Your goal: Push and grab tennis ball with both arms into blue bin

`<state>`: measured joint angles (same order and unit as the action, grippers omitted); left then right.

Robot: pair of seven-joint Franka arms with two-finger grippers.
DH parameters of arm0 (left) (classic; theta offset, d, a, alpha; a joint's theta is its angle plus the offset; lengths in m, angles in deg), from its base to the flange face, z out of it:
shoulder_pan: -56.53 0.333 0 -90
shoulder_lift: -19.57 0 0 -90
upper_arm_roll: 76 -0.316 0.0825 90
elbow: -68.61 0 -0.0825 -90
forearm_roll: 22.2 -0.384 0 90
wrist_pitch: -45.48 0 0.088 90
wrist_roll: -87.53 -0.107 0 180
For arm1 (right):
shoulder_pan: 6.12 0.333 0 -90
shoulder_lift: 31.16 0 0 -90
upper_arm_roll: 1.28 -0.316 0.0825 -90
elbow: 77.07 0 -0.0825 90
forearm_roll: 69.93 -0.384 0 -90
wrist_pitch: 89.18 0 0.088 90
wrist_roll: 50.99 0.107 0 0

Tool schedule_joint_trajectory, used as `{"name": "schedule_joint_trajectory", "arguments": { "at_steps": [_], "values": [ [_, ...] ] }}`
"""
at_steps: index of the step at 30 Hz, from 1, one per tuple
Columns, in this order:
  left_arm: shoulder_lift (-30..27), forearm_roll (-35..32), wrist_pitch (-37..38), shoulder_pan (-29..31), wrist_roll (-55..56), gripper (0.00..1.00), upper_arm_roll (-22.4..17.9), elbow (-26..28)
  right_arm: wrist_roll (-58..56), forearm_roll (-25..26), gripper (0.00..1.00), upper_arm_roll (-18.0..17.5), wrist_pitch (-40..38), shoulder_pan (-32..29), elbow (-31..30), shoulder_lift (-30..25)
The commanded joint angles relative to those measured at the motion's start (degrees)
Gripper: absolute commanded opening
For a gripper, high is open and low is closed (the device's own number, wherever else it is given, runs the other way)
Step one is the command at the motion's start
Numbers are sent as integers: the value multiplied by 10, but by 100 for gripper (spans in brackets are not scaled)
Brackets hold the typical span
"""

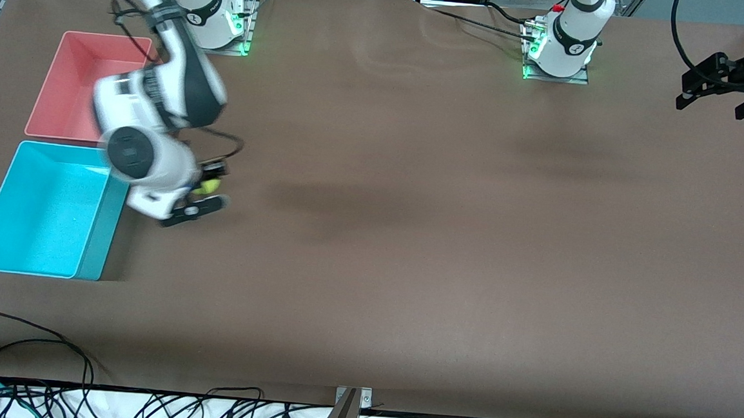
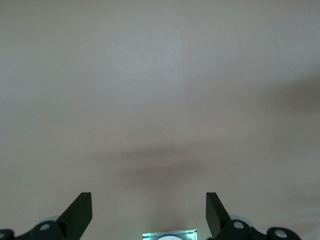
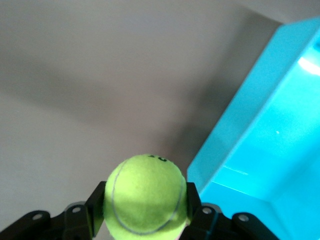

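Observation:
I should let go of the tennis ball with my right gripper inside the blue bin's corner [image 1: 100, 178] beside the pink bin, toward the middle of the table.
My right gripper [image 1: 210, 191] is shut on the yellow-green tennis ball [image 1: 207, 187], held over the bare table just beside the blue bin [image 1: 103, 231], on its side toward the table's middle. In the right wrist view the tennis ball [image 3: 145, 192] fills the gap of my right gripper [image 3: 144, 202], both black fingers [image 3: 95, 202] pressed on its sides, with the blue bin's wall [image 3: 250, 135] close by. My left gripper [image 1: 709, 107] waits high at the left arm's end of the table. In the left wrist view my left gripper [image 2: 149, 210] stands open with nothing in it.
A pink bin [image 1: 43, 100] stands beside the blue bin, farther from the front camera. The brown table [image 1: 409, 237] spreads between the two arms. Cables [image 1: 46, 357] trail along the table's front edge.

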<state>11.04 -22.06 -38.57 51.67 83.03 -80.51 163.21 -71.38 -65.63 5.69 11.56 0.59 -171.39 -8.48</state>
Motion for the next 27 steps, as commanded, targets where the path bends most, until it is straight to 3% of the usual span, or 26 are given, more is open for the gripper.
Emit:
{"name": "schedule_joint_trajectory", "arguments": {
  "at_steps": [1, 8, 27],
  "values": [
    [10, 8, 13, 3, 8, 100, -1, -39, -65, -32, 48, 30, -12, -32, 3, 1],
    [14, 8, 13, 20, 6, 100, -1, -39, -74, -32, 49, 31, -12, -74, -10, 5],
    [32, 10, 13, 13, 6, 100, 3, -39, -108, -51, 49, 28, -4, -152, -10, 103]
  ]
}}
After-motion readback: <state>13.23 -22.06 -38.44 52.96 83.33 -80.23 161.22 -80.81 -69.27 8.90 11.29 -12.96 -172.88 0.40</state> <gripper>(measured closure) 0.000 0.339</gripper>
